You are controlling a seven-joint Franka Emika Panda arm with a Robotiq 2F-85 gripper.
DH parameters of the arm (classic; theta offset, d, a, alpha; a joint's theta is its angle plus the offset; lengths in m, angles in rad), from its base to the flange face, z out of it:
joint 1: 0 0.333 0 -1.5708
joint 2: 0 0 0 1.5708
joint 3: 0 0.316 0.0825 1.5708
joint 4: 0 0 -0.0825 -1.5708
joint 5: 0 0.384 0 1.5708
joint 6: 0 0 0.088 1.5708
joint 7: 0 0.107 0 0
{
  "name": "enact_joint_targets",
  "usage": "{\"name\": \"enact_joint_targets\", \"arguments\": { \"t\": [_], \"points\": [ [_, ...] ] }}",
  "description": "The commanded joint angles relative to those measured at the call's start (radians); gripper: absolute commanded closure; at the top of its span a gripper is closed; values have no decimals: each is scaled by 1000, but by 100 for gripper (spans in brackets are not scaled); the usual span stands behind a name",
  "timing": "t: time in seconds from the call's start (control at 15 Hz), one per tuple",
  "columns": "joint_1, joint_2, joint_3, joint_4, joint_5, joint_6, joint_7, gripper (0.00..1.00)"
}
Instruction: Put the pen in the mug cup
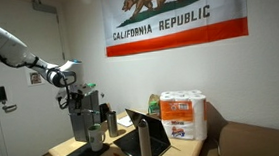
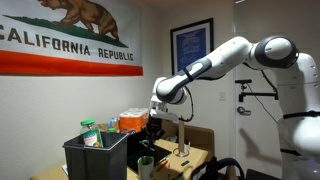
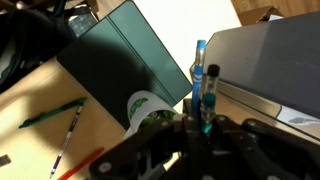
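The robot's gripper should release the blue pen inside the white mug [image 1: 96,134] [image 3: 152,114] beside the dark green flat case.
In the wrist view my gripper [image 3: 205,118] is shut on a pen [image 3: 210,88] with a clear teal barrel and dark cap, which sticks out between the fingers. A blue pen is held right beside it. Just below the fingers on the left is a white mug with green print [image 3: 148,108]. In both exterior views the gripper [image 1: 79,112] [image 2: 151,138] hangs low over the cluttered table. I cannot make out the short dark grey mug in any view. A tall slim dark tumbler [image 1: 111,120] stands behind the gripper.
A dark green flat case [image 3: 120,60] and a large grey box [image 3: 270,55] flank the gripper. Loose pens [image 3: 70,135] lie on the wooden table. A paper-towel pack [image 1: 186,116], an open laptop-like panel [image 1: 149,135] and a dark bin [image 2: 95,158] stand nearby.
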Motion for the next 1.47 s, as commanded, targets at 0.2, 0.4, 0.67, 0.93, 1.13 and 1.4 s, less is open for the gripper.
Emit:
{"name": "enact_joint_targets", "arguments": {
  "t": [0.2, 0.4, 0.67, 0.93, 1.13, 1.4],
  "points": [
    [-72, 19, 5, 49, 212, -162, -112, 93],
    [-77, 23, 12, 45, 303, -196, -150, 94],
    [-74, 31, 10, 24, 394, -202, -172, 94],
    [-78, 43, 4, -3, 449, -192, -176, 93],
    [-88, 46, -1, -28, 489, -189, -185, 93],
    [-101, 47, -12, -68, 543, -179, -217, 94]
  ]
}}
